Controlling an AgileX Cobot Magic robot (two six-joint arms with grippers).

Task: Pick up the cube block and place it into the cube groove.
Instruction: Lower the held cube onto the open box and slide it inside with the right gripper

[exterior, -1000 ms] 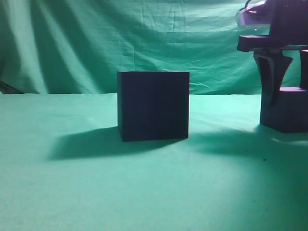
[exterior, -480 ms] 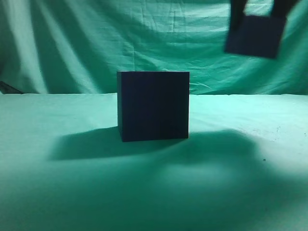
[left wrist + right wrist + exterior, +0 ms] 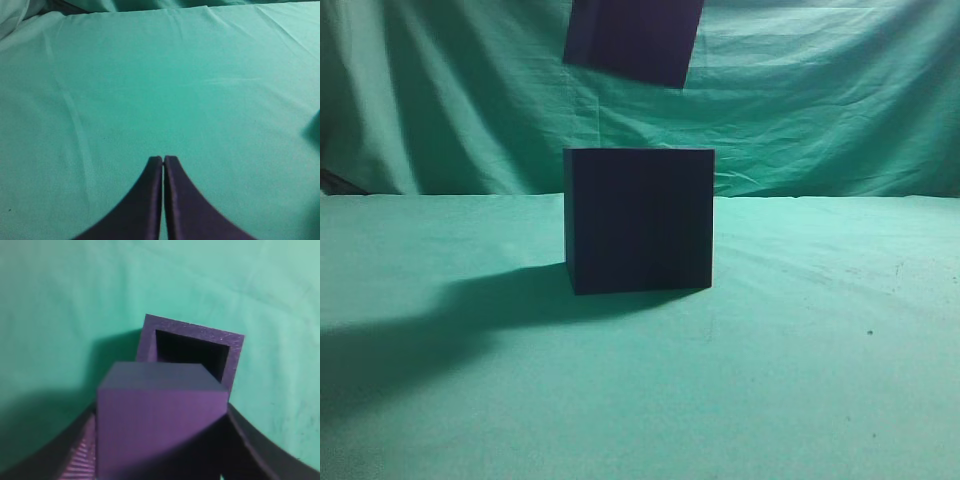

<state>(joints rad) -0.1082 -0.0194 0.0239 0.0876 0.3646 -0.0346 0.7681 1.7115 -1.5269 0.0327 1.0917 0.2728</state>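
My right gripper is to release the cube block down inside the dark square hollow of the near-black box [image 3: 657,205] [image 3: 191,355].
The cube groove [image 3: 639,220], a large near-black box, stands on the green cloth at the centre of the exterior view. In the right wrist view its open top [image 3: 192,352] shows a dark square hollow. The purple cube block [image 3: 633,38] hangs tilted in the air above the box, cut off by the top edge. My right gripper [image 3: 160,440] is shut on the cube block [image 3: 160,415], which sits just short of the hollow in that view. My left gripper [image 3: 163,160] is shut and empty over bare cloth.
A green cloth [image 3: 800,380] covers the table and a green curtain [image 3: 820,100] hangs behind. The box casts a shadow [image 3: 470,320] to the left front.
The cube block has gone from resting on the cloth at far right to being lifted and carried left, to above the box. The box has not moved.
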